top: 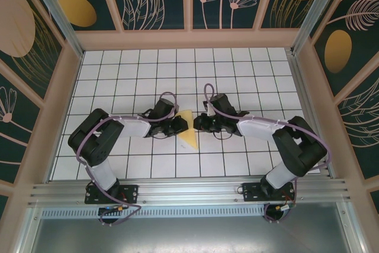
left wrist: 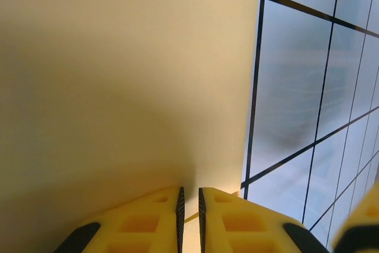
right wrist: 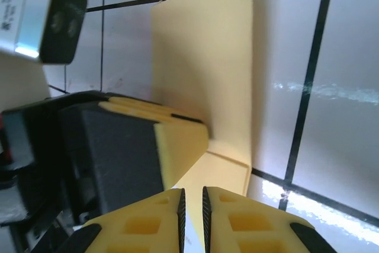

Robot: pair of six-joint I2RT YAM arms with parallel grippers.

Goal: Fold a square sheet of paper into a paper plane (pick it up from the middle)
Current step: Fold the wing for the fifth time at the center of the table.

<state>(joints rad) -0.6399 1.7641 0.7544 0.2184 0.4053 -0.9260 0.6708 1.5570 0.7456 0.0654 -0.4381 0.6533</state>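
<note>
The fingers of my left gripper are almost shut over the paper's side by the crease, so my left gripper needs to back away, open and pinch the paper's folded side edge (right wrist: 154,66).
The square sheet of paper (top: 189,130) is folded into a yellow pointed shape at the middle of the white grid table, between the two grippers. My left gripper (top: 182,125) comes in from the left. In the left wrist view its jaws (left wrist: 189,191) stand almost together with the paper (left wrist: 118,75) lying beneath their tips. My right gripper (top: 197,124) faces it from the right. In the right wrist view its jaws (right wrist: 192,192) keep a narrow gap just short of the paper's lower flap (right wrist: 225,170), with the left gripper's yellow finger (right wrist: 177,140) pressed against the paper (right wrist: 207,57).
The tiled table (top: 237,75) has wooden walls on three sides and an aluminium rail (top: 189,191) along the near edge, where both arm bases sit. A silver and black camera box (right wrist: 47,16) rides above the left gripper.
</note>
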